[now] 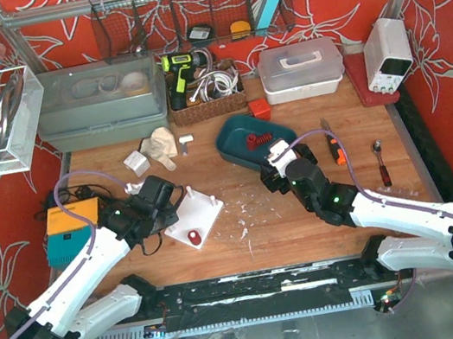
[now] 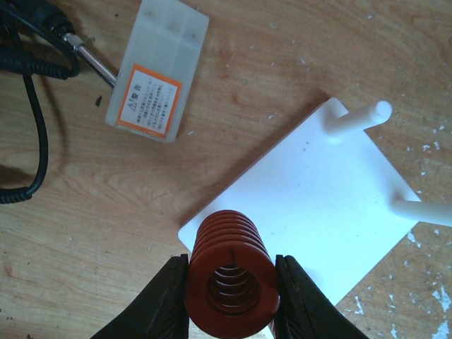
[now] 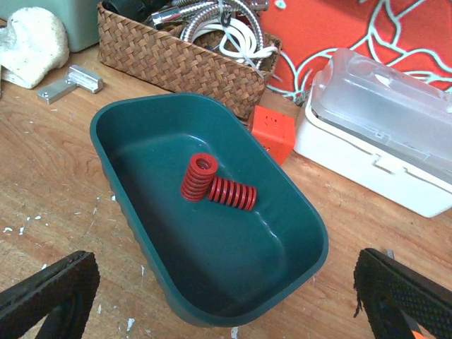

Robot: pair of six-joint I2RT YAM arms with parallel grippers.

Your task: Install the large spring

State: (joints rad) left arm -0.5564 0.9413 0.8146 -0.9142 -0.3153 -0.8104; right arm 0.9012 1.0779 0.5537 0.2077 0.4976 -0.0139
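My left gripper is to let go of the large red spring, which will then rest on the white base plate's corner point(image 1: 170, 229) point(image 2: 212, 238) nearest the black cables.
My left gripper point(image 2: 232, 300) is shut on a large red spring point(image 2: 232, 279), held end-on over the left corner of a white base plate point(image 2: 318, 205). Two white pegs point(image 2: 360, 116) point(image 2: 424, 210) stand on the plate's far side. In the top view another red spring point(image 1: 192, 234) shows on the plate's near corner point(image 1: 208, 216). My right gripper point(image 3: 226, 304) is wide open and empty, just in front of a green tray point(image 3: 141, 233) that holds two more red springs point(image 3: 198, 176) point(image 3: 231, 193). The tray also shows in the top view point(image 1: 235, 143).
A labelled plastic box point(image 2: 157, 70) and black cables point(image 2: 35, 106) lie left of the plate. A wicker basket point(image 3: 176, 56), an orange cube point(image 3: 272, 133) and a white lidded box point(image 3: 381, 134) stand behind the tray. A screwdriver point(image 1: 336, 148) and a ratchet wrench point(image 1: 380, 162) lie to the right.
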